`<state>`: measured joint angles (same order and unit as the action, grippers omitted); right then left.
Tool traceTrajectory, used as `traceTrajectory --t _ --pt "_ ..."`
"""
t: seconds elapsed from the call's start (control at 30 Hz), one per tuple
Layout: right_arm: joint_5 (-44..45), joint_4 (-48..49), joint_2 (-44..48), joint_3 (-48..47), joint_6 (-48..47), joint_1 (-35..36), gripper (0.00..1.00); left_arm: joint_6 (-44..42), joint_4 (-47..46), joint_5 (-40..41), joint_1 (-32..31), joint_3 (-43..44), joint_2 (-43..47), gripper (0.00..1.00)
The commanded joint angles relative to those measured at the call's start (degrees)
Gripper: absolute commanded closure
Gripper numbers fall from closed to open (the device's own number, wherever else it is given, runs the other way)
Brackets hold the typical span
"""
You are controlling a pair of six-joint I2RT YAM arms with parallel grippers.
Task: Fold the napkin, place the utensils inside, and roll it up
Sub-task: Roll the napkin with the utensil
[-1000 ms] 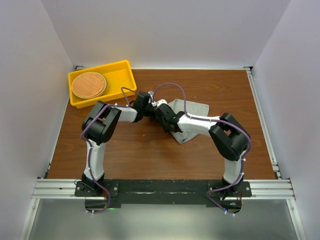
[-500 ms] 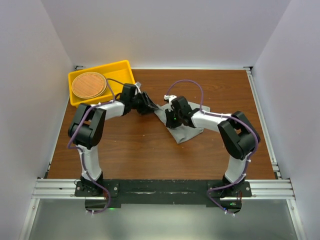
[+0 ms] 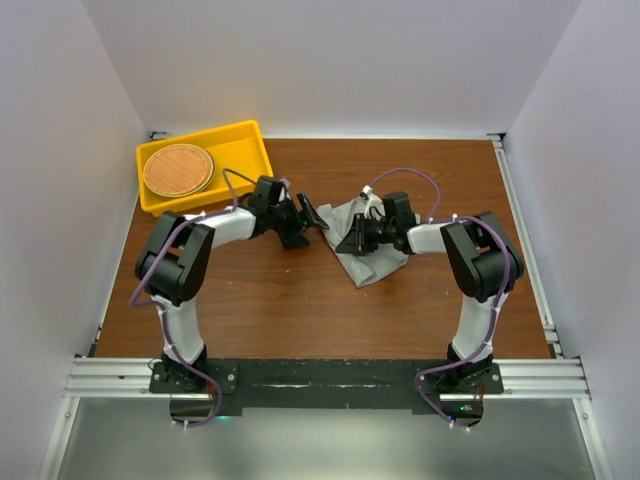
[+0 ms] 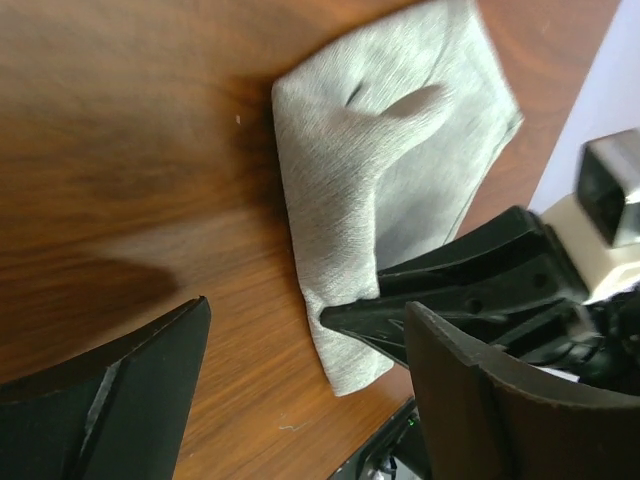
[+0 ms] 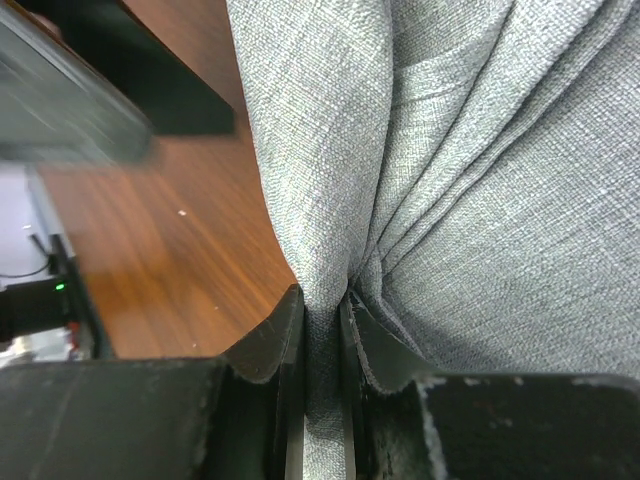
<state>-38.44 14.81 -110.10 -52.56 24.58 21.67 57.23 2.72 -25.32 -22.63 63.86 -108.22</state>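
Note:
My right gripper pinches a fold midway along the napkin's edge, so my left gripper needs to hold the napkin's far end while my right gripper takes the napkin's near corner [image 3: 362, 280].
The grey napkin [image 3: 372, 252] lies crumpled on the wooden table, right of centre. My right gripper [image 3: 352, 241] is shut on a raised fold along its left edge. In the right wrist view both fingers [image 5: 268, 345] squeeze a ridge of the cloth [image 5: 450, 150]. My left gripper [image 3: 311, 217] stands open just left of the napkin, with nothing between its fingers. In the left wrist view its fingers [image 4: 120, 390] frame bare wood, and the napkin [image 4: 370, 160] lies beyond with the right gripper's fingers [image 4: 450, 290] pinching it. The utensils are out of view.
A yellow tray [image 3: 240, 148] sits at the back left corner and holds a round brown woven disc [image 3: 178, 170]. White walls close in the table on three sides. The arm bases stand on a black rail [image 3: 320, 378] at the near edge.
My left gripper has opened, let go of the napkin and drawn back to the left. My right gripper has closed on a napkin fold and shifted right.

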Motion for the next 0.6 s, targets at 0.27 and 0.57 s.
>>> traceTrajectory --t 0.27,0.57 --pt "-2.00 -10.85 -4.68 -0.18 -3.48 -0.93 1.00 5.17 7.89 11.67 -5.93 9.87 -7.70 0.35" --pt "0.29 -16.98 -4.42 -3.25 -8.57 -0.84 1.00 3.50 21.18 24.25 -7.34 19.89 -13.58 0.65"
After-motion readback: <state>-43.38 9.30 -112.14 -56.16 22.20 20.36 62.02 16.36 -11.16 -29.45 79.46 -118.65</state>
